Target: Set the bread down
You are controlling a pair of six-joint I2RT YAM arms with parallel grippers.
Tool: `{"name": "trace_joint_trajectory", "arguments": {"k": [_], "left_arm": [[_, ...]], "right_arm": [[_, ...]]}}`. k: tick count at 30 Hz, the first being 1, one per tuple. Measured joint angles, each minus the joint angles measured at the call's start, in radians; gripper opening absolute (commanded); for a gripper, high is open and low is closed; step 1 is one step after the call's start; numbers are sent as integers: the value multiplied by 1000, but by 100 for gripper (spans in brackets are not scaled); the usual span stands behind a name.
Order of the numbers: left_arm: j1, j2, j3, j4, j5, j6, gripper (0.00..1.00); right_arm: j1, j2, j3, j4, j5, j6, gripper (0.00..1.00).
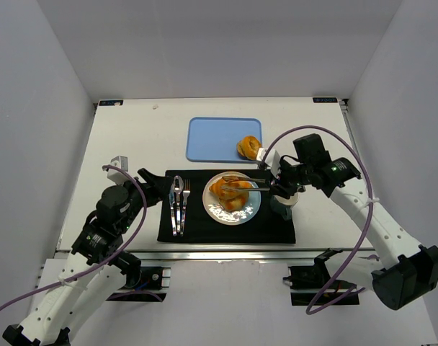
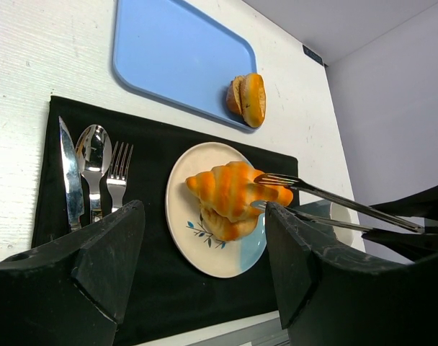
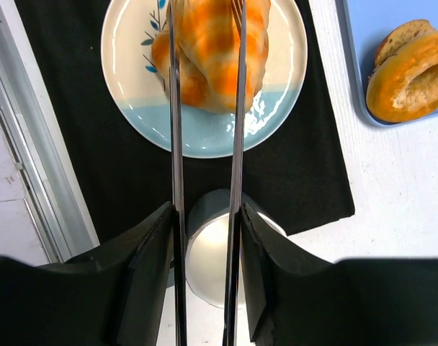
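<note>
My right gripper is going to let the metal tongs go on the bare white table (image 1: pixel 315 180) next to the cup, off the black placemat. The tongs are now over the plate.
Two golden croissants (image 1: pixel 230 192) lie stacked on a white and blue plate (image 1: pixel 237 218) on the black placemat (image 1: pixel 226 229). My right gripper (image 1: pixel 275 180) is part open, holding metal tongs (image 1: pixel 246 180), one arm against each finger. The spread tong tips (image 3: pixel 237 43) straddle the top croissant (image 3: pixel 215 50) over the plate (image 3: pixel 204 137); I cannot tell whether they still pinch it. My left gripper (image 1: pixel 158 189) hangs open and empty over the mat's left side, facing the plate (image 2: pixel 204 252) and the croissant (image 2: pixel 230 191).
A blue tray (image 1: pixel 219 137) behind the mat carries a bagel (image 1: pixel 248 147). A knife (image 2: pixel 70 176), spoon (image 2: pixel 94 151) and fork (image 2: pixel 118 173) lie on the mat's left part. A dark grey cup, white inside (image 3: pixel 212 259), stands under my right gripper at the mat's right edge.
</note>
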Motion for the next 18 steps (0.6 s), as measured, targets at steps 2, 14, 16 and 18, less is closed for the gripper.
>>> {"name": "trace_joint_trajectory", "arguments": {"k": [2,14,16,18], "left_arm": [[0,1,0,0,0,0,77],[0,19,0,5,1,4,77],[0,19,0,7,1,4,77],[0,19,0,7,2,4,77]], "right_arm": [[0,-13,0,2,-6,8,45],[-6,-45,52,108,-3,148,34],[-40,-43,55,149,2,202,30],[-119,-34,56,188,5,261,29]]}}
